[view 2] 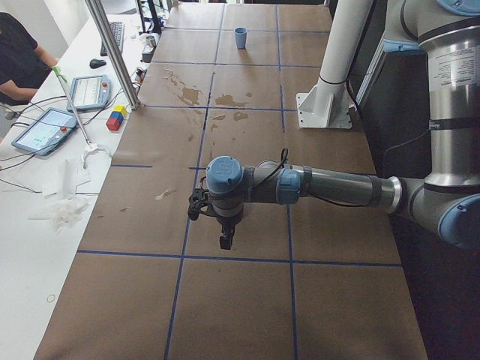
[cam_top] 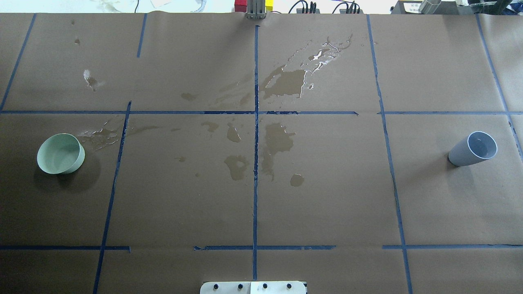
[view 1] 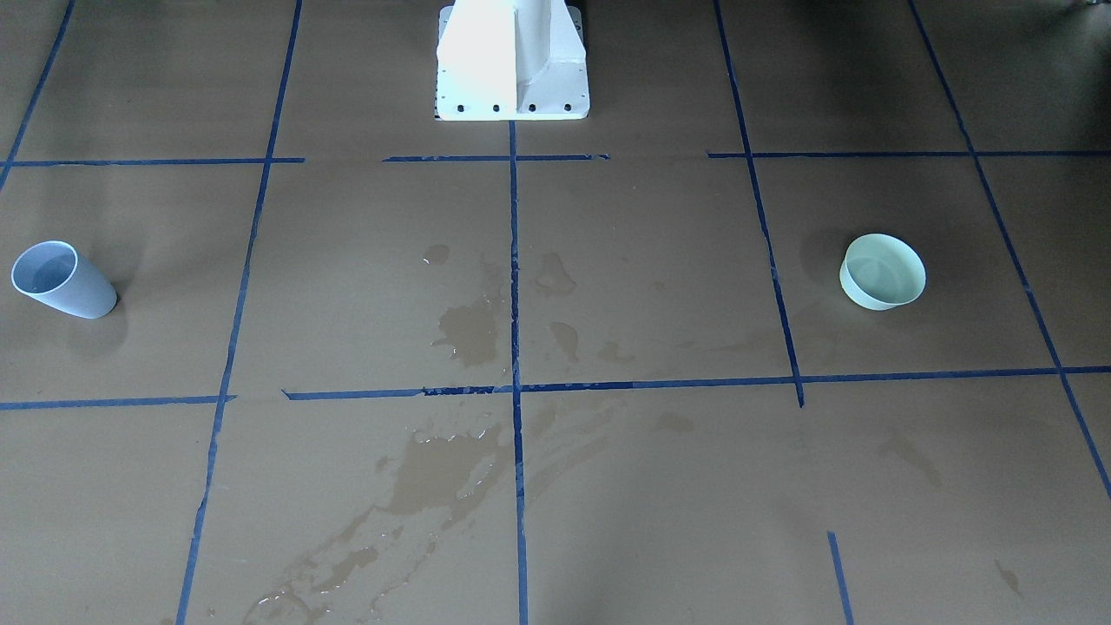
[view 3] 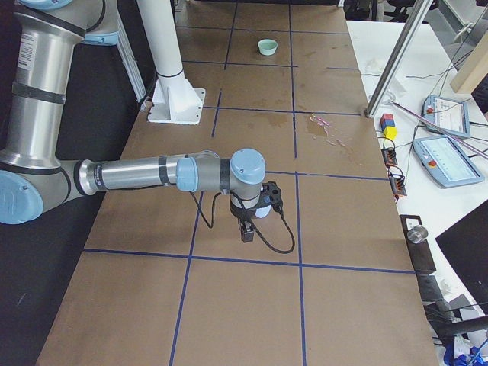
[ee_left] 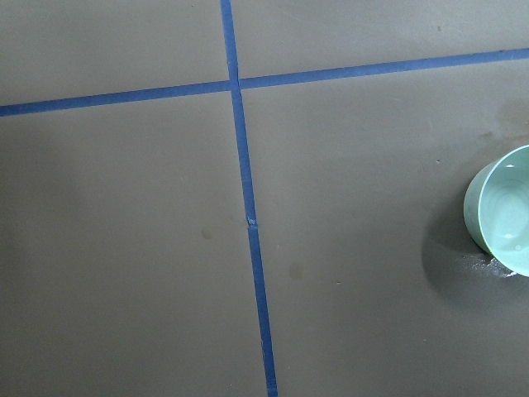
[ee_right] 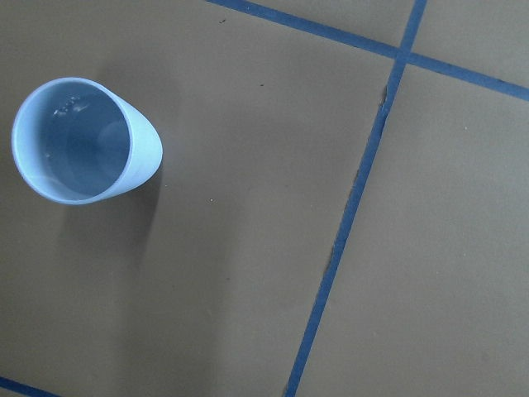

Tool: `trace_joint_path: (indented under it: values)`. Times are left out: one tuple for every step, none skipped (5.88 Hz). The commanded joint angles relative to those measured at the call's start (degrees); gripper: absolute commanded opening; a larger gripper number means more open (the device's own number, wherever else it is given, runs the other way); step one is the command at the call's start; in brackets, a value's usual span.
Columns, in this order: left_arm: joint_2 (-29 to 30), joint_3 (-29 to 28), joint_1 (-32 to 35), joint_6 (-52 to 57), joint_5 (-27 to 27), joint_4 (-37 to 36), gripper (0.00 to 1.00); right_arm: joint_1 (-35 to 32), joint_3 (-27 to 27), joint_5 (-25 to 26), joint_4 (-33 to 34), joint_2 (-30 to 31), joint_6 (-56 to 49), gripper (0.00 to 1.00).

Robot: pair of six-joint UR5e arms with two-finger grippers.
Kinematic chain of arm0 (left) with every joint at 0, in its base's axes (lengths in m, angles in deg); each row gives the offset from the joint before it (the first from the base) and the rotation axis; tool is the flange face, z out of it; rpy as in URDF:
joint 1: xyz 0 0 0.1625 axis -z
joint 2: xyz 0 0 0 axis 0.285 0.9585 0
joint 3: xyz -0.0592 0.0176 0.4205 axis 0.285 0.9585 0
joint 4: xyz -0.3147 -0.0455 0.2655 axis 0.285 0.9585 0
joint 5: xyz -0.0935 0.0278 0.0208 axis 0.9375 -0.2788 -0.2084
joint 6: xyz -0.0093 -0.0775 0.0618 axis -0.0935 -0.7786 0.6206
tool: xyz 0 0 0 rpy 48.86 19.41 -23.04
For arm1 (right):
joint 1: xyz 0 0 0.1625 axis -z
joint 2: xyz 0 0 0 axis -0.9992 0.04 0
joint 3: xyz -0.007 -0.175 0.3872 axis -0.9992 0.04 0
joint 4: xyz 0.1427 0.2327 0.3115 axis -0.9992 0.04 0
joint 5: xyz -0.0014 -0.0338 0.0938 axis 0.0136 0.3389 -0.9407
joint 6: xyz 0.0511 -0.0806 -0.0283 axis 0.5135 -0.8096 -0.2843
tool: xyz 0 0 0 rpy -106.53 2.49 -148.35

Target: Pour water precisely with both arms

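Observation:
I will move my left gripper to the pale green bowl next and close it on the bowl's rim (view 1: 922, 262) (ee_left: 481, 222), at the side farthest from the blue-grey cup.
A blue-grey cup (view 1: 61, 279) (cam_top: 474, 148) (view 2: 240, 37) stands upright on the brown paper at my right end. In the right wrist view the cup (ee_right: 83, 141) holds clear water (ee_right: 78, 149) with small bubbles. A pale green bowl (view 1: 882, 271) (cam_top: 60, 153) (view 3: 267, 47) (ee_left: 506, 211) sits at my left end. The left arm (view 2: 337, 187) reaches out over the table, its gripper (view 2: 225, 240) pointing down. The right arm (view 3: 137, 174) does the same, its gripper (view 3: 245, 232) hanging close by the cup. Whether either gripper is open or shut I cannot tell.
Wet brown smears (cam_top: 282, 81) (view 1: 469, 330) spread over the table's middle. Blue tape lines (cam_top: 255, 163) grid the paper. The white pedestal (view 1: 512, 61) stands at my base. A side bench holds tablets (view 2: 45, 129), coloured blocks (view 2: 116, 118) and a metal post (view 2: 112, 52); a person (view 2: 19, 56) sits there.

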Motion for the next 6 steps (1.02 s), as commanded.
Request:
trace_joint_path:
  values:
    - [0.08, 0.39, -1.26, -0.1, 1.16, 2.91, 1.0, 0.05, 0.82, -0.05, -1.97, 0.18, 0.39, 1.0]
    - [0.35, 0.21, -5.79, -0.63, 1.35, 6.24, 1.0, 0.05, 0.82, -0.05, -2.5, 0.27, 0.3, 1.0]
    - [0.78, 0.13, -7.23, -9.07, 1.35, 6.89, 1.0, 0.05, 0.82, -0.05, -2.67, 0.18, 0.39, 1.0]
    - [0.96, -0.48, -11.86, -21.34, 0.83, 13.42, 1.0, 0.05, 0.82, -0.05, -2.68, 0.18, 0.39, 1.0]
    - [0.96, -1.62, -15.56, -30.94, 0.56, 18.79, 1.0, 0.05, 0.82, 0.12, -2.68, 0.18, 0.39, 1.0]
    - [1.31, -4.33, -19.51, -34.78, -0.4, 23.98, 1.0, 0.05, 1.78, 0.13, -2.76, -0.16, 0.39, 1.0]
